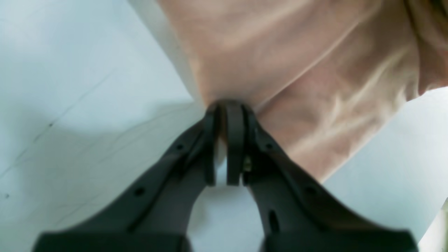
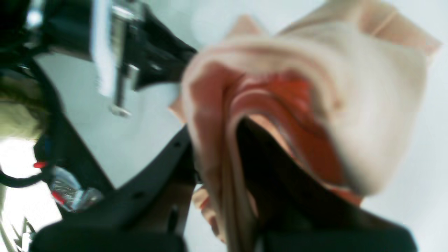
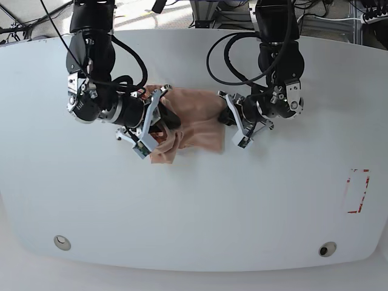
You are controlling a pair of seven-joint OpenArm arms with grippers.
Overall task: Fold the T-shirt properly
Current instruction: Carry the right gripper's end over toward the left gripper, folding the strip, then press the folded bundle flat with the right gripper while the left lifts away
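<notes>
My right gripper still holds the T-shirt's bunched end up off the table, so it should carry that end over toward my left gripper next and let go of it there, to fold the strip (image 3: 214, 124).
The salmon-peach T-shirt (image 3: 194, 124) lies bunched in the middle of the white table (image 3: 194, 206), between my two arms. My left gripper (image 1: 227, 108) is shut on the T-shirt (image 1: 297, 70) at its edge, on the base view's right side (image 3: 223, 115). The cloth stretches away from that grip with creases. My right gripper (image 3: 165, 121) is shut on the T-shirt (image 2: 315, 87) at the other side, where folds of cloth drape over its black fingers (image 2: 266, 154). In the right wrist view the cloth hides the fingertips. The collar and emblem do not show.
A red-outlined rectangle (image 3: 357, 191) is marked near the table's right edge. Two round holes (image 3: 60, 242) (image 3: 327, 249) sit near the front edge. Cables and equipment lie beyond the table's far edge. The left arm's body (image 2: 115, 52) shows in the right wrist view.
</notes>
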